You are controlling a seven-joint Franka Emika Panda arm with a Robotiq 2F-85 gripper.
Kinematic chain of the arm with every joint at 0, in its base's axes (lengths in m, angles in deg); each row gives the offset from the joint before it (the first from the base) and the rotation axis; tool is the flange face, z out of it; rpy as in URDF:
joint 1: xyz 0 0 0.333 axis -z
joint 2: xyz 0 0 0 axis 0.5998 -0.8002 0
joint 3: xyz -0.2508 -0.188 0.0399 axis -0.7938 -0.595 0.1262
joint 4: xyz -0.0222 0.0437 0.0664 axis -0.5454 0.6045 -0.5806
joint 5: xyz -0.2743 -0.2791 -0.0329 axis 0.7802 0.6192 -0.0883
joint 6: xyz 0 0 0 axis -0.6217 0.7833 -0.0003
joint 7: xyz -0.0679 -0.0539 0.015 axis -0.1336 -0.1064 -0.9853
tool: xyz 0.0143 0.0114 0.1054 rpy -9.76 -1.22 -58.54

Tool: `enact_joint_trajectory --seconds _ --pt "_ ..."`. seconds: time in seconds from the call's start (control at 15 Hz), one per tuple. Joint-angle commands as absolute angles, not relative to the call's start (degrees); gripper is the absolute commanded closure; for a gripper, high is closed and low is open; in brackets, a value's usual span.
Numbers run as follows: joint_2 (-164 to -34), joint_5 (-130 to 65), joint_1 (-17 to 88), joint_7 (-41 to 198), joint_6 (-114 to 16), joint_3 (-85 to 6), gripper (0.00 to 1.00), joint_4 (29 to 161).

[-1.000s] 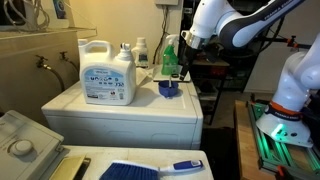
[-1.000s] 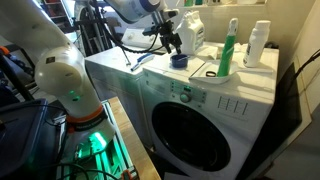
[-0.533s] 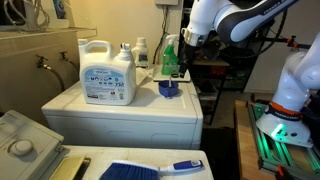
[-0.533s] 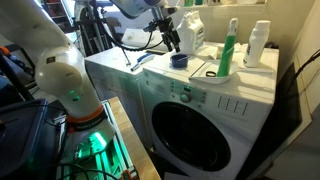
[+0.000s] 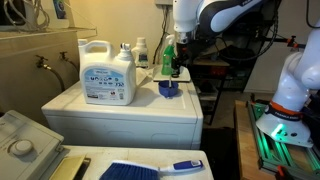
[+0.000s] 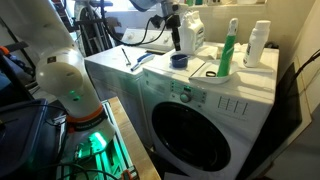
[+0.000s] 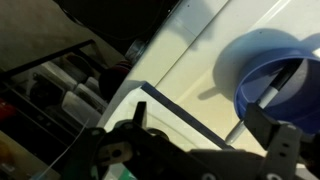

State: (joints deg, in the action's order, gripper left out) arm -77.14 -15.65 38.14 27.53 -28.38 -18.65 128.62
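My gripper will grab the grey-white end of the marker (image 5: 170, 81) (image 7: 237, 132), where the marker pokes up above the blue cup's rim.
My gripper (image 5: 180, 62) hangs just above a small blue cup (image 5: 171, 89) on the white washing machine top (image 5: 120, 112). In both exterior views it is near the cup (image 6: 179, 60) but a little above it (image 6: 175, 40). In the wrist view the fingers (image 7: 200, 130) stand wide apart with nothing between them. The blue cup (image 7: 268, 68) lies at the upper right with a grey-white marker (image 7: 275, 92) leaning in it, close to one finger.
A large white detergent jug (image 5: 107, 72), a green spray bottle (image 6: 229, 52) and a white bottle (image 6: 258, 45) stand on the machine top. A blue brush (image 5: 150, 168) lies in front.
The arm has swung over and the gripper has risen slightly above the blue cup. The cup and bottles have not moved.
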Motion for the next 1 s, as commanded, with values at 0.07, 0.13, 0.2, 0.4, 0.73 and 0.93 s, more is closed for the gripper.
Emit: enact_joint_trajectory --seconds 0.07,0.13,0.2,0.4,0.73,0.93 --pt "-79.5 -15.8 34.8 23.1 -25.6 -22.9 0.0 126.8" --pt "-80.2 -15.8 34.5 22.8 -25.3 -23.6 0.0 126.3" --pt "-80.4 -15.8 34.1 22.9 -25.4 -23.9 0.0 126.1" --pt "-81.8 -23.6 33.8 20.6 -24.4 -24.6 0.0 123.6" --pt "-84.0 -33.4 35.1 19.7 -27.5 -29.4 0.0 121.6" --pt "-84.3 -39.0 35.2 17.1 -29.2 -31.4 0.0 122.0"
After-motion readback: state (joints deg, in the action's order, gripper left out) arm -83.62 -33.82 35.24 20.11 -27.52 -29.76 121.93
